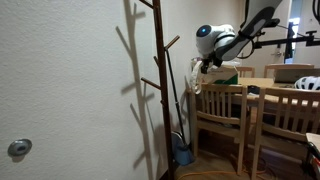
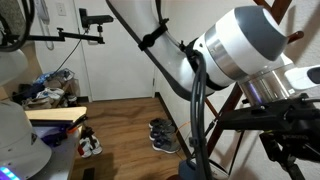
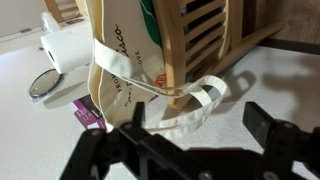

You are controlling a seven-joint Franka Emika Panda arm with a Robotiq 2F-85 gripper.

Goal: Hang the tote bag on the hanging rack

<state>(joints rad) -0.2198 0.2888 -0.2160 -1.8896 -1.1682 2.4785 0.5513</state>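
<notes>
The robot's gripper should close on the bend of the white strap loop [image 1: 197, 76] [image 3: 208, 97], the part of the cream tote bag farthest from the bag's printed lettering.
The cream tote bag [image 3: 112, 62] with printed lettering is at a light wooden table beside a white wall, against a wooden chair. Its white strap loop [image 3: 205, 95] hangs in the air just ahead of my gripper [image 3: 198, 118]. The gripper's black fingers are spread wide, one on each side of the strap, and hold nothing. The wooden hanging rack [image 1: 160, 80] with bare branch pegs stands by the wall in an exterior view. My arm and gripper [image 1: 207, 66] hang over the table to its right. The bag itself is in plain view under the gripper in one exterior view, but out of sight in the other.
Wooden chairs [image 1: 220, 112] stand between the rack and the table [image 1: 272, 82]. A chair's slatted back [image 3: 200, 40] sits close by the bag. A roll of white paper towels [image 3: 65, 45], a round disc [image 3: 43, 83] and a purple packet [image 3: 88, 115] lie nearby. Shoes [image 2: 162, 135] are on the floor.
</notes>
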